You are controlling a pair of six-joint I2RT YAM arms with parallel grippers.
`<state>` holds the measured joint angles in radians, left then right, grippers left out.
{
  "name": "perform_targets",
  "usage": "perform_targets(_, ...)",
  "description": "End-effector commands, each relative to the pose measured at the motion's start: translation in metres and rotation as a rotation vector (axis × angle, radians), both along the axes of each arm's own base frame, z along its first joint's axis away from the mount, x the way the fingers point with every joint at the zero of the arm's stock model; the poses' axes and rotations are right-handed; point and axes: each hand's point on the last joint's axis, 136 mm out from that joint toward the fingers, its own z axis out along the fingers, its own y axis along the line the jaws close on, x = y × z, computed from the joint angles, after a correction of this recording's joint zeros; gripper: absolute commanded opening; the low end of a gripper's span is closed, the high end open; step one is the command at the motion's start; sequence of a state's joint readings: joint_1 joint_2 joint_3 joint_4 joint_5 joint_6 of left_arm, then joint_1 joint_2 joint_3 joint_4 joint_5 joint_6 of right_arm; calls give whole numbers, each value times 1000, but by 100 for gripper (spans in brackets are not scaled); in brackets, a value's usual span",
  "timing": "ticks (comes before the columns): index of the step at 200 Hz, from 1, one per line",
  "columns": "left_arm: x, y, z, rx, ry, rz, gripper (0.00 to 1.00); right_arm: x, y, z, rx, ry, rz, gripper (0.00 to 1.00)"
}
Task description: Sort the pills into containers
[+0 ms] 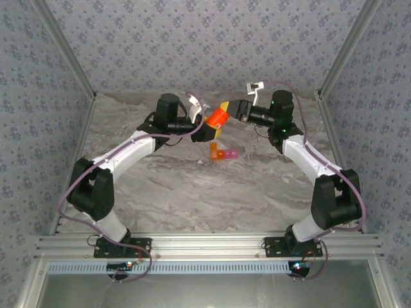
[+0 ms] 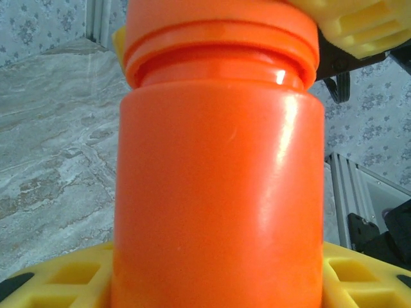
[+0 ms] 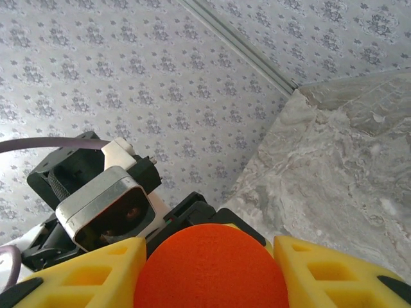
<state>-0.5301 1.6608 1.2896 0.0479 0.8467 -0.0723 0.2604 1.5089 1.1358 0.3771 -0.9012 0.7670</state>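
Note:
Next, my right gripper lets go of the bottle's cap on the bare table (image 1: 264, 158) to the right of the pink cell.
An orange round bottle (image 1: 217, 117) hangs in the air between both arms, over the back of the table. My left gripper (image 1: 212, 131) is shut on the bottle's body (image 2: 218, 192), with a yellow finger (image 2: 61, 276) on each side. My right gripper (image 1: 228, 110) is shut on the bottle's cap (image 3: 212, 269), which sits between its yellow fingers (image 3: 334, 276). The same cap (image 2: 221, 32) tops the left wrist view. The containers (image 1: 223, 154), an orange cell joined to a pink one, lie on the table just below the bottle. The pills are hidden.
The marble-patterned table (image 1: 192, 192) is walled by patterned panels at the back and sides. A metal rail (image 1: 205, 247) runs along the near edge where the arm bases are bolted. The right wrist camera (image 3: 109, 205) sits close behind the cap.

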Motion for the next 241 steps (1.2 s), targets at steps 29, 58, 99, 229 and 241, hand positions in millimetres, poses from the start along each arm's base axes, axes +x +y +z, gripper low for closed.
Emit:
perform_targets(29, -2, 1, 14, -19, -7, -36, 0, 9, -35, 18, -55, -93, -170, 40)
perform_targets(58, 1, 2, 12, -9, -13, -18, 0, 12, -43, 10, -86, -71, -218, 41)
perform_targets(99, 10, 10, 7, 33, -44, 67, 0, 30, -90, -51, -267, 113, -437, 42)
perform_targets(229, 31, 41, -23, 174, -23, 309, 0, 16, -193, -238, -815, 541, -789, 40)
perform_targets(241, 31, 42, -25, 175, -19, 316, 0, 16, -197, -246, -833, 562, -803, 40)
